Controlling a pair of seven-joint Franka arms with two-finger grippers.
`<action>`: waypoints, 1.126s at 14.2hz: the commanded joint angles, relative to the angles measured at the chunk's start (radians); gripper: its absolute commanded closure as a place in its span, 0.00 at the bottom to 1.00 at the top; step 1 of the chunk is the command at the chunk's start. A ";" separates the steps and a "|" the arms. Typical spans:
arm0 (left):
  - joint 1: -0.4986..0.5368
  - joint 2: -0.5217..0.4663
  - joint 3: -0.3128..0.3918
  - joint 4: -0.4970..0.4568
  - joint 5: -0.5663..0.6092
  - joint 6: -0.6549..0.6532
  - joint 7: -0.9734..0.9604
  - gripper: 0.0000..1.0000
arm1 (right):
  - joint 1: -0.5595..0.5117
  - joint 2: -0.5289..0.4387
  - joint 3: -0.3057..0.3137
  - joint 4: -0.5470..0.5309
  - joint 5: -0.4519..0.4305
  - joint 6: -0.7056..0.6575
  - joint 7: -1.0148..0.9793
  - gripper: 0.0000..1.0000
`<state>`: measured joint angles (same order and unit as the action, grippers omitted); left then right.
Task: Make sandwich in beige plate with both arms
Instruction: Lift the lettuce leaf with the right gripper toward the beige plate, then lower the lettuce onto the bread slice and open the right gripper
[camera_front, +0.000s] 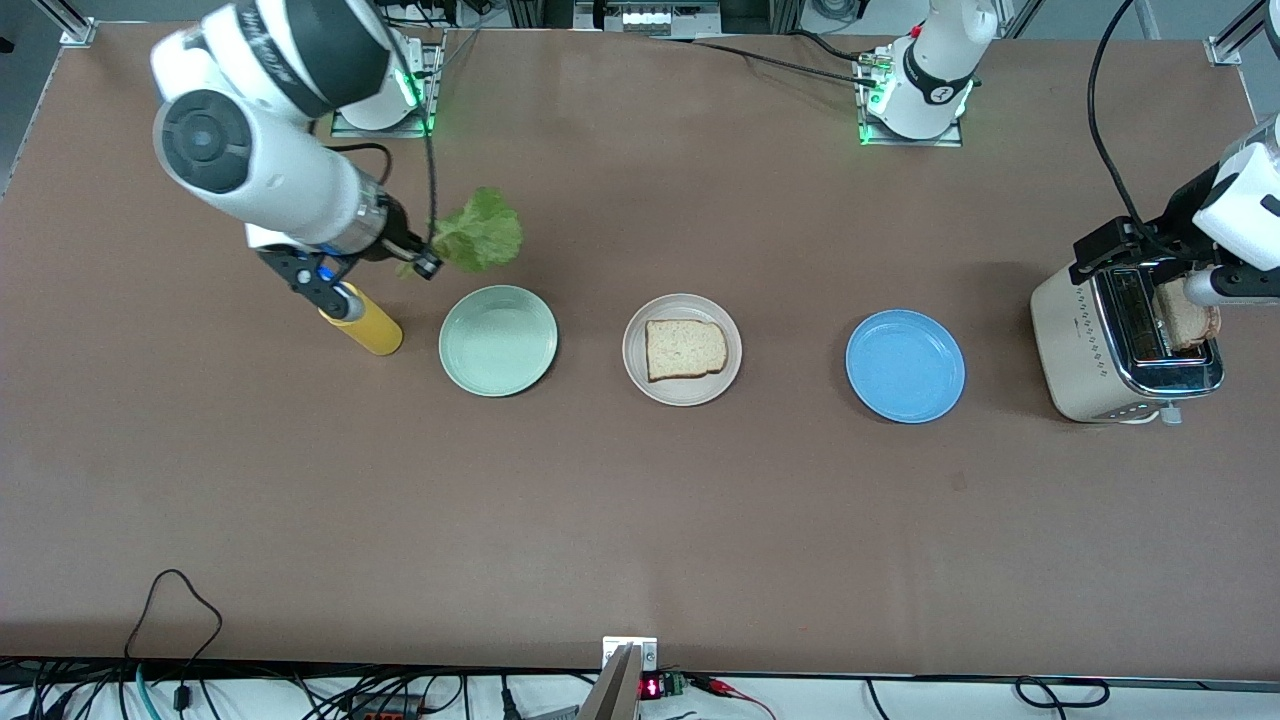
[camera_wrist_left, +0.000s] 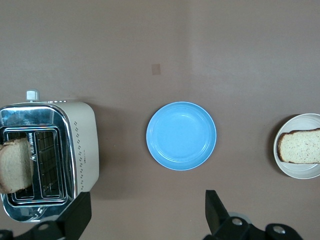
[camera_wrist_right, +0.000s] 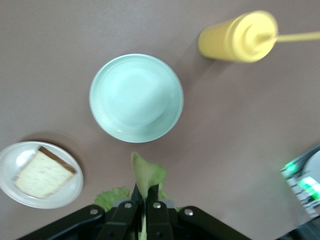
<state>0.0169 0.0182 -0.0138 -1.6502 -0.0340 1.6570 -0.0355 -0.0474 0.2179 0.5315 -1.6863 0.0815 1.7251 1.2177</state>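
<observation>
Next, I let go of the lettuce leaf with my right gripper on top of the bread slice on the beige plate (camera_front: 685, 352) (camera_wrist_right: 44, 176).
The beige plate (camera_front: 690, 391) sits mid-table with one bread slice (camera_front: 685, 349) on it. My right gripper (camera_front: 425, 265) is up over the table beside the mint-green plate (camera_front: 497, 340), shut on a ruffled green lettuce leaf (camera_front: 485, 235). In the right wrist view the leaf (camera_wrist_right: 147, 172) pokes out from between the closed fingers of the right gripper (camera_wrist_right: 146, 190). A second bread slice (camera_front: 1187, 315) stands in the toaster (camera_front: 1090, 350). My left gripper (camera_front: 1135, 260) hangs high above the toaster, open and holding nothing (camera_wrist_left: 145, 215).
A blue plate (camera_front: 905, 365) lies between the beige plate and the toaster. A yellow squeeze bottle (camera_front: 365, 325) stands beside the mint-green plate, toward the right arm's end. Cables run along the table edge nearest the front camera.
</observation>
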 joint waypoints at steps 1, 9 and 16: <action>-0.002 -0.011 0.003 -0.006 0.000 0.006 0.008 0.00 | 0.073 0.061 -0.007 0.025 0.006 0.092 0.176 1.00; 0.001 -0.011 0.003 -0.006 0.000 0.006 0.008 0.00 | 0.231 0.250 -0.018 0.027 0.000 0.392 0.529 1.00; 0.001 -0.011 0.003 -0.006 0.000 0.007 0.008 0.00 | 0.342 0.402 -0.074 0.054 -0.002 0.623 0.695 1.00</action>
<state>0.0184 0.0182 -0.0132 -1.6504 -0.0340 1.6570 -0.0355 0.2545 0.5815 0.4874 -1.6829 0.0811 2.3404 1.8711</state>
